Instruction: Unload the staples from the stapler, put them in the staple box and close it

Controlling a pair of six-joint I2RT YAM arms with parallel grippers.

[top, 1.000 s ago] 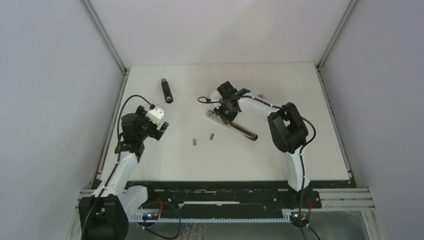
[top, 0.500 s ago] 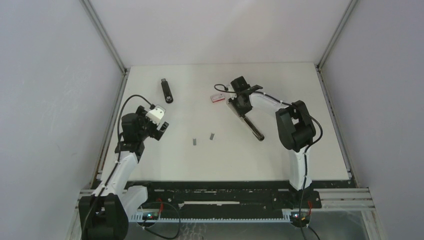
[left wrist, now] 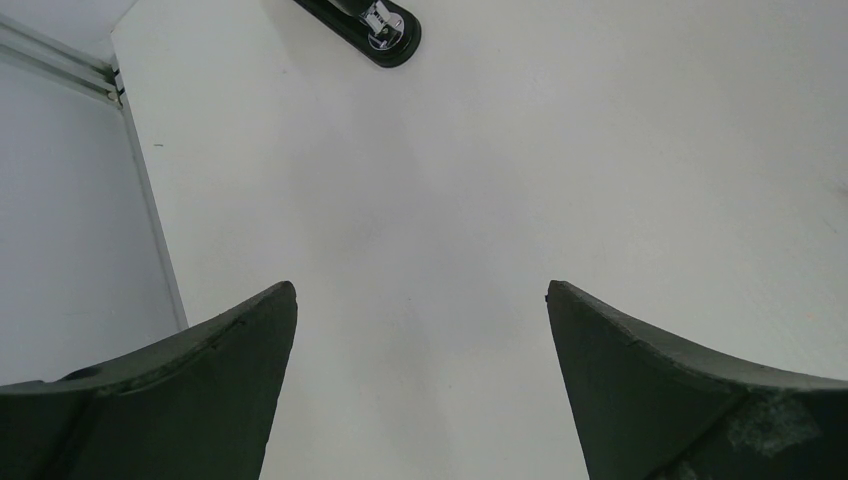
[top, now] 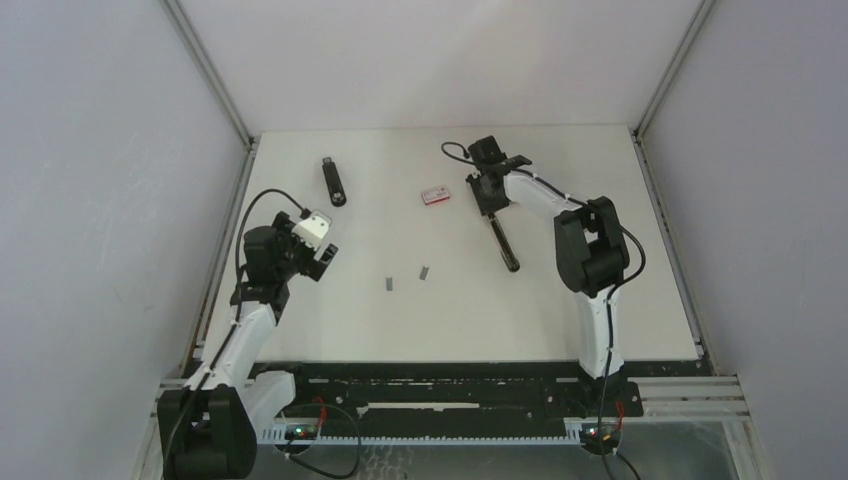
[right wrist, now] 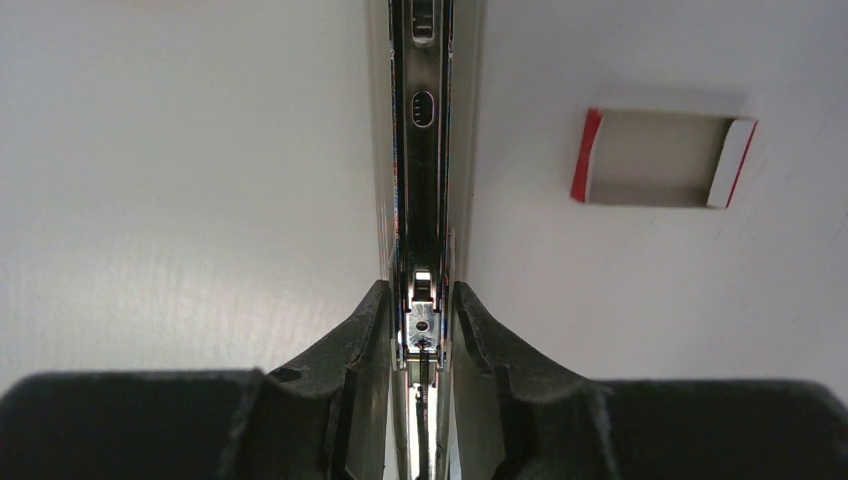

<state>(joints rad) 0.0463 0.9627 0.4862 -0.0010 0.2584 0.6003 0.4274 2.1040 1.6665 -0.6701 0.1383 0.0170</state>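
Note:
I should set the open stapler on the bare table [top: 550,178] beside the small empty box, using my right gripper.
My right gripper [top: 488,190] is shut on the open stapler [top: 503,244], which stretches from the jaws toward the near side of the table. In the right wrist view the fingers [right wrist: 372,320] clamp the stapler's shiny metal channel [right wrist: 423,110] from both sides. Two short grey staple strips [top: 389,284] [top: 424,272] lie loose on the table at mid-front. My left gripper [top: 322,255] is open and empty at the left, apart from everything; in the left wrist view its jaws [left wrist: 420,290] stand wide over bare table.
A small red-and-white box [top: 434,196] lies just left of the right gripper; the right wrist view [right wrist: 663,158] shows an open, empty tray with red ends. A second, black stapler [top: 333,181] lies at the back left and shows in the left wrist view [left wrist: 385,25].
My right gripper has swung the stapler to the right and toward the back, turning it more lengthwise. The red-and-white box has come into view. The left arm has not moved.

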